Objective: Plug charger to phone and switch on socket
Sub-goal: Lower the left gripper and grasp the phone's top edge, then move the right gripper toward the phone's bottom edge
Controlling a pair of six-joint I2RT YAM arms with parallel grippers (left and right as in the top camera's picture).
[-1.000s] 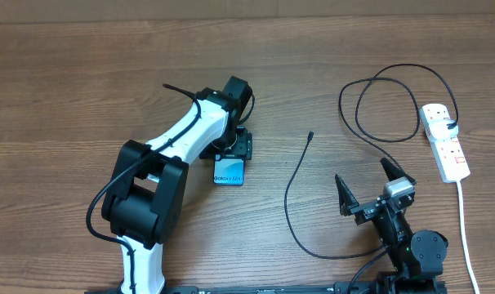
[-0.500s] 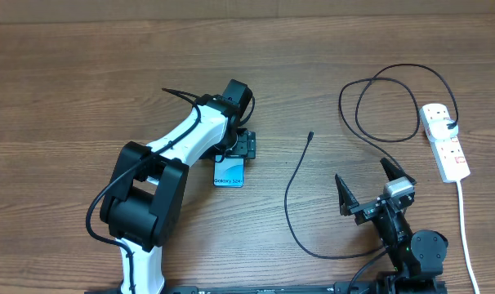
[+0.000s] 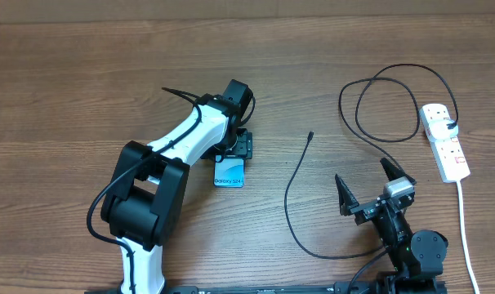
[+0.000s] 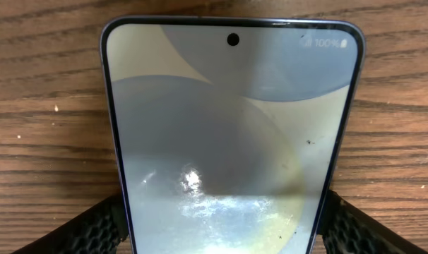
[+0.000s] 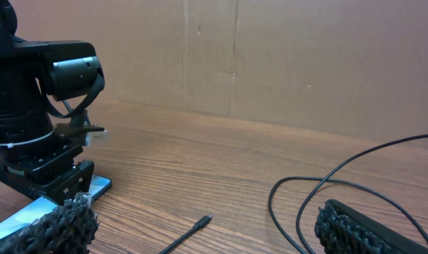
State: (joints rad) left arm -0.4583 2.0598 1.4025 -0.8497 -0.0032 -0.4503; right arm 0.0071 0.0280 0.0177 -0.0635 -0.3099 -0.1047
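Note:
My left gripper will let go, take both long sides (image 3: 215,174) again and lift the flat phone toward my right gripper, because it straddles the phone from above now.
The phone (image 3: 229,172) lies flat on the wooden table with its "Galaxy S24" end towards the near edge. My left gripper (image 3: 235,149) is shut on the phone (image 4: 232,141), one black finger (image 4: 94,229) against each long side. The black charger cable (image 3: 287,196) curves across the table, and its free plug tip (image 3: 310,135) lies right of the phone, apart from it. The cable's other end loops to the white socket (image 3: 445,143) at the far right. My right gripper (image 3: 361,169) stands open and empty near the front, with the plug tip (image 5: 203,223) ahead of it.
The socket's thick white cord (image 3: 464,229) runs down the right side to the table's front edge. A brown cardboard wall (image 5: 270,63) closes off the back of the table. The left arm (image 3: 174,143) reaches over the table's left half.
The left gripper and wrist have shifted slightly towards the near edge over the phone. The right arm, the cable and the socket have not moved.

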